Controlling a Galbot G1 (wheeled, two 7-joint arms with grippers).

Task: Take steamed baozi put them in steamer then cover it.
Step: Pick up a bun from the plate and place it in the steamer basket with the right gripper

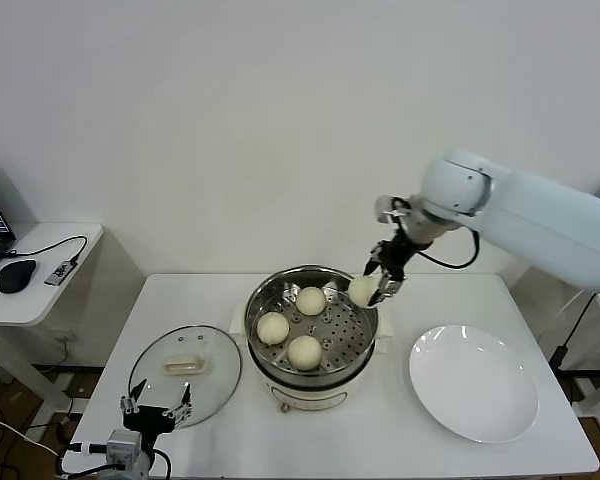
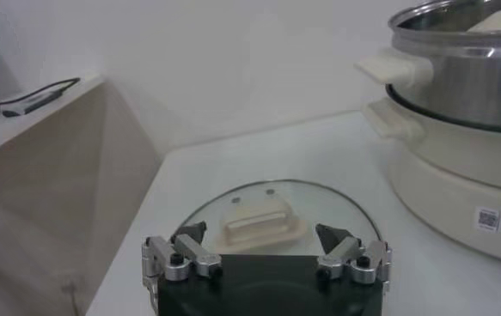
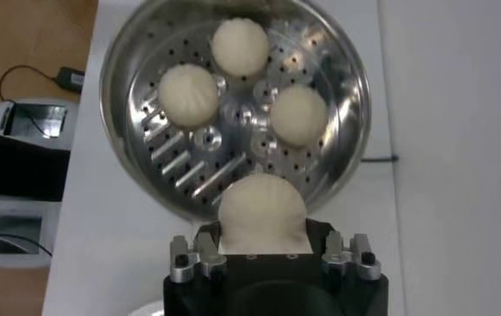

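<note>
The baozi, now hanging above the steamer's right rim, will be let go by my right gripper on the steamer's bare bottom on the side (image 1: 346,323) (image 3: 247,170) that faces the white plate.
Three cream-white baozi (image 1: 303,351) (image 3: 242,46) lie in the shiny perforated steamer (image 1: 355,330) (image 3: 130,60) on its cream pot base at the table's middle. My right gripper (image 1: 372,287) (image 3: 262,233) hangs above the steamer's far right rim, shut on a fourth baozi (image 1: 362,290) (image 3: 262,213). The glass cover (image 1: 216,375) (image 2: 319,202) with its cream handle (image 2: 259,223) lies flat on the table to the steamer's left. Just in front of the cover, at the table's near left edge, my left gripper (image 1: 156,408) (image 2: 265,243) stands open and empty.
A flat white plate (image 1: 473,383) lies on the table right of the steamer. A side desk (image 1: 40,262) with a mouse (image 1: 16,275) and cables stands off the table's left. The pot's side handles (image 2: 394,67) jut out toward the cover.
</note>
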